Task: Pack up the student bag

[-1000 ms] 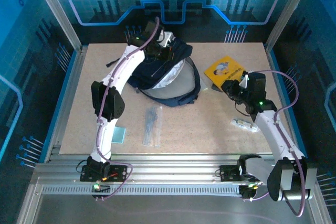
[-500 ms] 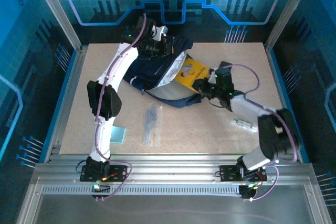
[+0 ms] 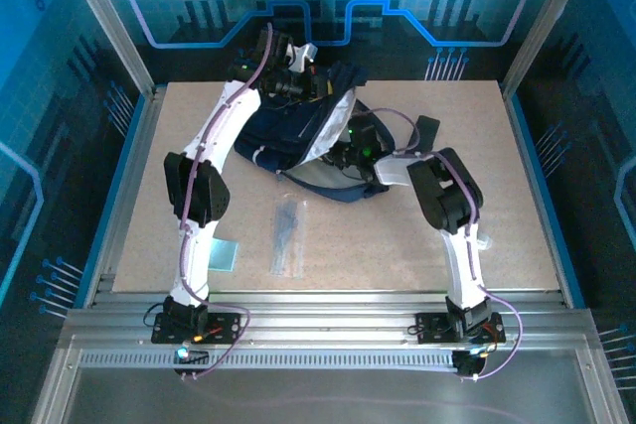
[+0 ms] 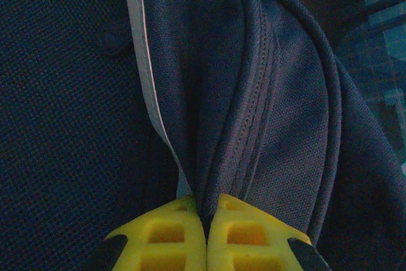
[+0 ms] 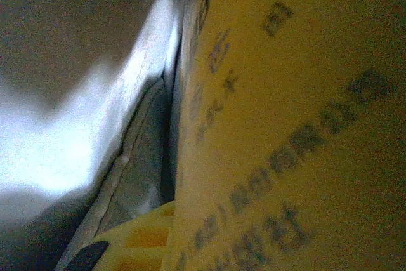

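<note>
The upper rim of the student bag will rest over the pale lining at the bag's opening (image 3: 356, 168) once the robot's left gripper lets go.
The student bag (image 3: 283, 136), dark navy with a pale lining, lies at the back of the table with its mouth facing right. My left gripper (image 3: 303, 81) is shut on the bag's upper rim and holds it up. In the left wrist view the yellow fingertips (image 4: 184, 233) pinch a navy fold of the bag (image 4: 285, 125). My right gripper (image 3: 350, 151) reaches into the mouth, shut on a yellow book (image 5: 292, 125). In the right wrist view the book covers one finger, and the bag's pale lining (image 5: 76, 144) shows to the left.
A clear slim pouch (image 3: 288, 235) lies on the table in front of the bag. A small pale blue card (image 3: 227, 255) sits near the left arm's base. Blue-lit frame posts and walls close in the table at the back, left and right.
My right arm has swung left, carrying the yellow book from the table's right side into the bag's mouth. The left gripper has pulled the bag's rim up and back.
</note>
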